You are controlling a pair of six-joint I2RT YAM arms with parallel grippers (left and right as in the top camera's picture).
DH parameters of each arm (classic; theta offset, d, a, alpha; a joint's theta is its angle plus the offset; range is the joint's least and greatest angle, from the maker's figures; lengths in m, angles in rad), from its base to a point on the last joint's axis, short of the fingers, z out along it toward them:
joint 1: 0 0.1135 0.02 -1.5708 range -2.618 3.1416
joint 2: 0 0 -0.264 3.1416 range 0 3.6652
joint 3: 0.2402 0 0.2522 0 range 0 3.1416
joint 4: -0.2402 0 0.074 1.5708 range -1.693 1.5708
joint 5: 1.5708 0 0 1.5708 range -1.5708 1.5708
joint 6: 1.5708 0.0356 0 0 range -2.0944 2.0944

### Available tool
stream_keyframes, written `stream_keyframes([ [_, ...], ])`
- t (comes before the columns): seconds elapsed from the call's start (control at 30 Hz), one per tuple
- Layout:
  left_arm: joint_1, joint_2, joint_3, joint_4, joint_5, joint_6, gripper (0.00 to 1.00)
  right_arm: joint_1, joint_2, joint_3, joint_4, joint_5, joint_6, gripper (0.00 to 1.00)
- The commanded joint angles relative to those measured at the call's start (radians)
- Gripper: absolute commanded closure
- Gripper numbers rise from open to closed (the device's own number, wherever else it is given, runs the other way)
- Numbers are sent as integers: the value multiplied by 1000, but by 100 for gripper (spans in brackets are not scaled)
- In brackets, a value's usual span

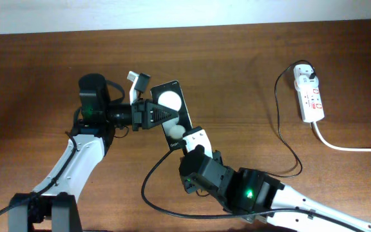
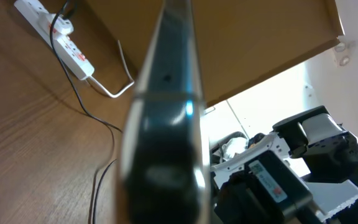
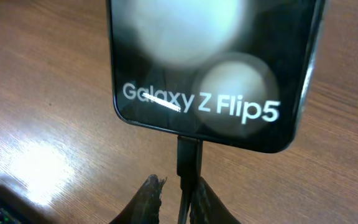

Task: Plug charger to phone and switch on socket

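Observation:
Next, my left gripper lets go of the phone on the bare wood (image 1: 199, 126) just beyond the tip of my right gripper.
The phone (image 1: 179, 115) is a black Galaxy Z Flip5 held tilted above the table, and my left gripper (image 1: 163, 115) is shut on its side. In the left wrist view the phone's edge (image 2: 166, 124) fills the middle, blurred. The charger's black cable (image 1: 282, 138) runs from the plug in the socket (image 1: 311, 96) across the table. Its connector tip (image 3: 189, 155) sits in the phone's (image 3: 210, 62) bottom port. My right gripper (image 3: 176, 193) is just below it, slightly open. The cable lies against the right finger (image 3: 205, 202), and the left finger (image 3: 146, 199) stands apart from it.
The socket's thick white cord (image 1: 353, 148) trails off to the right edge. Slack black cable loops on the wood in front of my right arm (image 1: 250, 190). The socket (image 2: 61, 37) also shows far off in the left wrist view.

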Motion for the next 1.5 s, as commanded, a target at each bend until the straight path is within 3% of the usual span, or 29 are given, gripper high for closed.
stream_keyframes([
  [0.0,-2,-4,-4,2,15,23,100,-4,35,26,4,-10,-6,88],
  [0.1,-2,-4,-4,2,33,23,100,-5,24,28,5,61,-7,96],
  [0.33,-3,-4,-4,-129,64,23,100,-5,22,159,6,132,-41,96],
  [0.53,-3,-4,-4,-240,63,22,100,-5,22,162,35,148,-41,96],
  [0.6,-3,-4,-4,-241,54,22,100,-3,22,162,1,128,-41,83],
  [0.7,-2,-4,-4,-241,-72,22,100,-4,3,164,-43,12,-40,66],
  [0.73,-2,-4,-4,-241,-124,9,100,-4,-17,164,-57,-17,-40,54],
  [0.77,-3,-4,-4,-241,-171,-24,100,-4,-43,165,-74,-44,-40,48],
  [0.87,-53,-4,4,-241,-352,-43,100,-4,-223,166,-164,-85,-40,38],
  [0.93,-129,-4,35,-260,-525,-42,100,-4,-384,166,-218,-84,-40,20],
  [1.03,-206,1,114,-372,-689,4,100,-4,-531,166,-328,-81,-40,3],
  [1.17,-223,127,333,-615,-720,138,100,-4,-552,164,-463,-81,-40,1],
  [1.33,-223,489,777,-1139,-722,462,100,-4,-531,163,-506,-85,-40,1],
  [1.47,-223,617,818,-1209,-673,494,100,-4,-531,163,-505,-85,-40,1],
])
